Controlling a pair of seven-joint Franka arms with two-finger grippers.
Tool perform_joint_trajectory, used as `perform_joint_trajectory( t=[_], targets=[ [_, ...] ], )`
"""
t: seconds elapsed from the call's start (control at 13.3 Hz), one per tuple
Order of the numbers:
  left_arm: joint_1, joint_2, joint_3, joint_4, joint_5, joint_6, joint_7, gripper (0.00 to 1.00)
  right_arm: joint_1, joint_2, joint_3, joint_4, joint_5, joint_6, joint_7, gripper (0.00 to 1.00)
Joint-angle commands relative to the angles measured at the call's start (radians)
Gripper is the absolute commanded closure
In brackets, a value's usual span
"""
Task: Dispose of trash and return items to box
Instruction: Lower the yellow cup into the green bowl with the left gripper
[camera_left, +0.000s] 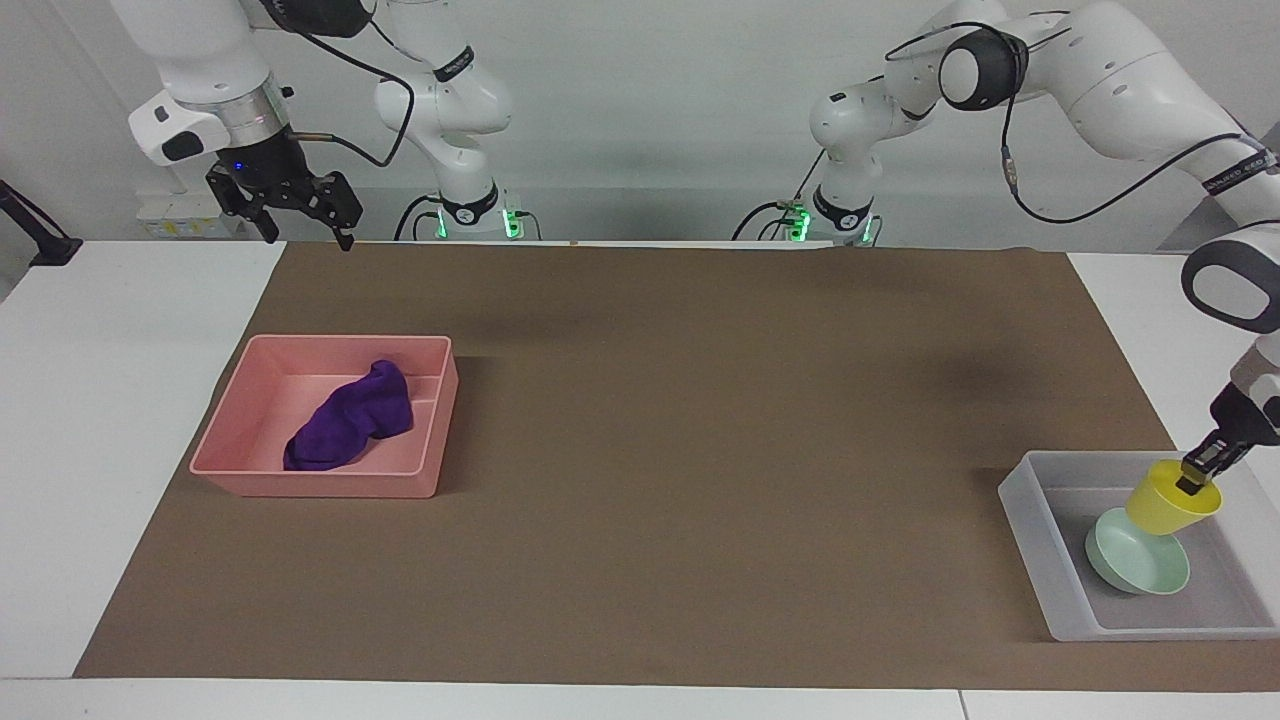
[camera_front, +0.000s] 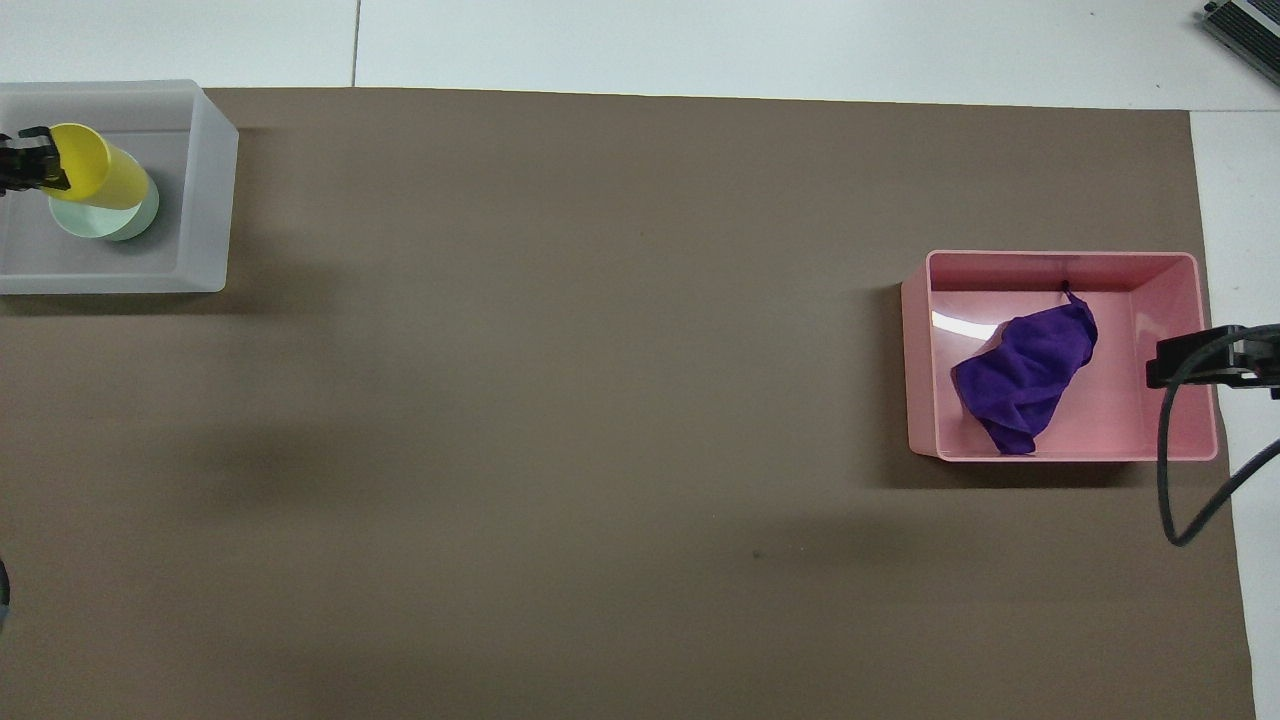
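The yellow cup will go down inside the mint-green bowl (camera_front: 91, 188) in the frosted-white box, where my left gripper needs to let go of it.
My left gripper (camera_left: 1196, 482) is shut on the rim of the yellow cup (camera_left: 1166, 506) and holds it tilted over the frosted-white box (camera_left: 1022, 508), just above the mint-green bowl (camera_left: 1142, 562) that lies in the box. In the overhead view the cup (camera_front: 97, 178) covers part of the bowl (camera_front: 138, 218) inside the box (camera_front: 206, 200), with the left gripper (camera_front: 28, 166) at the picture's edge. The purple rag (camera_left: 350, 420) lies in the pink tray (camera_left: 312, 484). My right gripper (camera_left: 306, 216) waits open and empty, raised over the table's edge at the right arm's end.
A brown mat (camera_left: 680, 420) covers most of the white table. The pink tray (camera_front: 916, 350) with the rag (camera_front: 1026, 372) is at the right arm's end, and the box is at the left arm's end. A black cable (camera_front: 1170, 480) hangs beside the pink tray.
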Motion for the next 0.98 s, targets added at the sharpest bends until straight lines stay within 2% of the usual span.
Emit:
perform_joint_trajectory(
  t=[0.0,0.53,0.68,0.75,0.83,0.9],
  targets=[
    [0.028,0.061,-0.017,0.046,-0.054,0.045,0.008,1.00,-0.014,-0.013,0.006,-0.011,0.019,-0.013,-0.003,0.00],
    [0.020,0.043,-0.016,-0.112,-0.094,0.211,0.006,1.00,-0.014,-0.013,0.006,-0.011,0.019,-0.013,-0.001,0.00],
    [0.023,0.037,-0.016,-0.114,-0.094,0.207,0.004,1.00,-0.014,-0.014,0.006,-0.011,0.019,-0.013,-0.001,0.00],
    [0.022,0.037,-0.016,-0.105,-0.093,0.195,0.004,0.89,-0.014,-0.014,0.006,-0.011,0.019,-0.013,-0.001,0.00],
    [0.019,0.037,-0.016,-0.092,-0.088,0.170,0.003,0.40,-0.014,-0.014,0.006,-0.011,0.019,-0.013,-0.001,0.00],
    [0.014,0.037,-0.014,-0.073,-0.085,0.149,0.006,0.00,-0.014,-0.014,0.006,-0.011,0.019,-0.013,-0.001,0.00]
  ],
)
